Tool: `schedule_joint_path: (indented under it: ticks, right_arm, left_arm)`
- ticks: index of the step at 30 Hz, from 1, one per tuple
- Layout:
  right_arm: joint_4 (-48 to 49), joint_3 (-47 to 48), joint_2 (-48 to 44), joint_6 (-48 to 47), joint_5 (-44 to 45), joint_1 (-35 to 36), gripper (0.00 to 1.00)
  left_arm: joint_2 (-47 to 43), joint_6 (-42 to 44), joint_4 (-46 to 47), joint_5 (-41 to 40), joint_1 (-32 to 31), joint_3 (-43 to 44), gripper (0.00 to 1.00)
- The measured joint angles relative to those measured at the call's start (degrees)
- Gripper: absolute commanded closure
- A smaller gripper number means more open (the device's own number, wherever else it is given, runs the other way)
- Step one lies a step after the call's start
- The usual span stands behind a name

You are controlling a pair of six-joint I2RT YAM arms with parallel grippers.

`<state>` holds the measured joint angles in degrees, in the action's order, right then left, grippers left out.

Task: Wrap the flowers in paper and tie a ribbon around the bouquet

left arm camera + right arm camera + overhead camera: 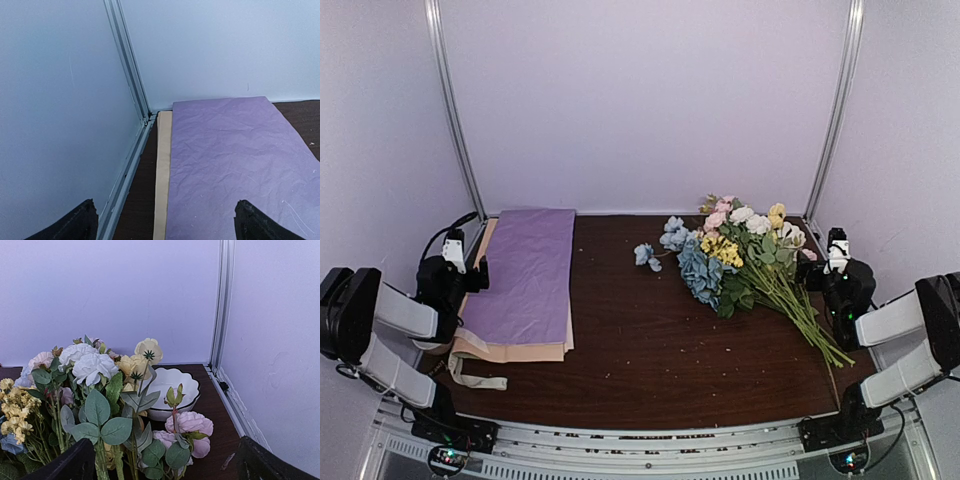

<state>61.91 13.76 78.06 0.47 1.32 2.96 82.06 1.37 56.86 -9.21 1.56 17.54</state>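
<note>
The lilac-purple paper's near corner (pixel 563 337) on the side facing the flowers is the next place my left gripper should go to and close on.
The lilac-purple paper (pixel 525 275) (pixel 235 160) lies flat at the table's left on a stack of tan sheets. The flowers (pixel 760 235), pale pink roses (pixel 190 425) and yellow blooms with long green stems, lie at the right. A cream ribbon (pixel 470 375) curls at the front left, by the stack's near corner. No paper-wrapped bouquet shows in any view. My left gripper (pixel 468 270) (pixel 166 207) is open over the paper's left edge with nothing in it. My right gripper (pixel 832 268) (pixel 166 450) is open just right of the flower heads, and stems and leaves rise between its fingers.
A bunch with blue hydrangeas (pixel 700 270) lies against the flowers' left side. Tan-peach sheets (pixel 510 350) (pixel 162 175) stick out under the purple one. A white scalloped bowl (pixel 172 385) stands behind the flowers near the back right corner. Walls and metal rails (pixel 127 165) close in both sides.
</note>
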Motion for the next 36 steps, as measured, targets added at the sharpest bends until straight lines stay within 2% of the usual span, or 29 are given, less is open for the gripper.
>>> schedule_joint_path:
  ticks: [9,12,14,17,19,23,26,28,31,36]
  right_arm:
    - [0.0,0.0,0.0,0.1,0.0,0.0,0.0]
    - [0.0,0.0,0.0,0.1,0.0,0.0,0.0]
    - [-0.8,0.2,-0.2,0.3,0.2,0.0,0.0]
    - [-8.8,2.8,-3.3,1.0,1.9,0.0,0.0]
    - [-16.0,7.0,-6.4,2.1,3.3,0.0,0.03]
    - [-29.8,18.8,-10.8,6.8,3.7,-0.1,0.05]
    - [-37.9,25.1,-12.1,10.9,1.3,0.4,0.07]
    - [-44.0,27.9,-12.2,13.0,0.8,1.9,0.09]
    - [-54.3,30.9,-12.2,14.8,2.1,7.9,0.1]
    - [-69.4,34.5,-12.2,14.6,4.4,22.5,0.1]
  left_arm:
    - [0.0,-0.1,-0.1,-0.1,0.0,0.0,0.02]
    - [-2.3,-0.9,-4.6,-2.1,0.0,0.8,0.15]
    - [-6.1,-1.7,-12.2,-4.4,0.0,4.2,0.22]
    - [-11.9,-2.3,-25.4,-7.2,-1.6,13.6,0.23]
    - [-15.5,-2.1,-33.9,-9.0,-5.3,20.8,0.23]
    - [-17.5,-2.1,-52.9,-9.4,-17.8,37.0,0.23]
    - [-14.3,-4.4,-64.9,-7.4,-24.2,44.9,0.18]
    - [-10.7,-6.1,-71.6,-6.9,-27.3,47.2,0.13]
    - [-3.3,-7.9,-81.4,-5.8,-31.9,48.3,0.08]
    - [8.1,-8.8,-94.7,-2.2,-38.6,49.6,0.08]
